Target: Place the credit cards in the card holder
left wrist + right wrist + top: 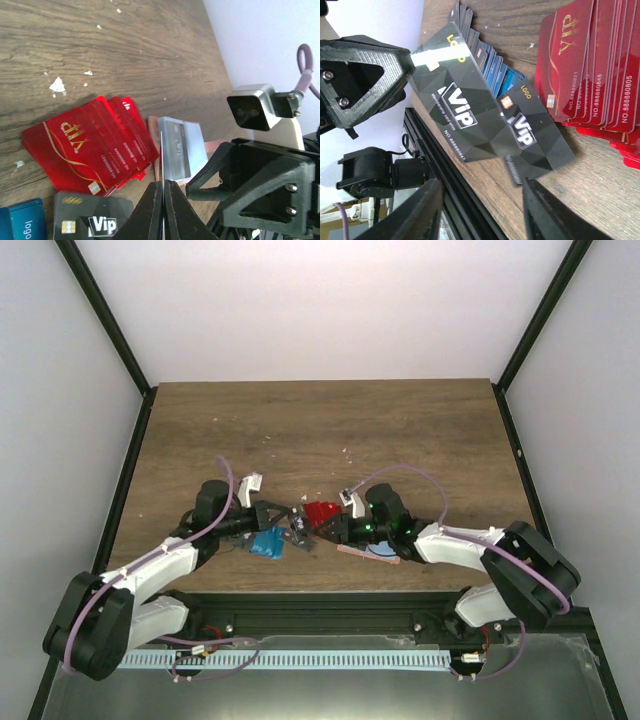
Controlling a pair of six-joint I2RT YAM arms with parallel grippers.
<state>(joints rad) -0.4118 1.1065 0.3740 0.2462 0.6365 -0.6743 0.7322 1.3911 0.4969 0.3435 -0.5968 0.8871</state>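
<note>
My right gripper should take the card's far edge point(489, 93) first, as my left gripper holds the dark card slanted near its corner, and then my left gripper should regrip it squarely.
My left gripper point(163, 187) is shut on a dark grey-black card point(447, 100), seen edge-on point(162, 150) between its fingers and held tilted above the table. In the top view the left gripper point(288, 521) faces my right gripper point(335, 530), which is open and empty point(481, 192) by the red cards. Red cards point(95, 147) lie fanned on the table point(322, 513). Another dark card point(535, 130) and fanned blue cards point(490, 67) lie beside them. The tan-pink card holder point(216, 146) lies flat with a shiny pale-blue panel point(182, 147) on it, near the right gripper point(368, 553).
A black rail point(330, 608) runs along the table's near edge, just below the cards. Black frame posts point(130, 455) border the table on both sides. Small white specks point(57, 86) dot the wood. The blue pile point(268, 543) sits under the left wrist.
</note>
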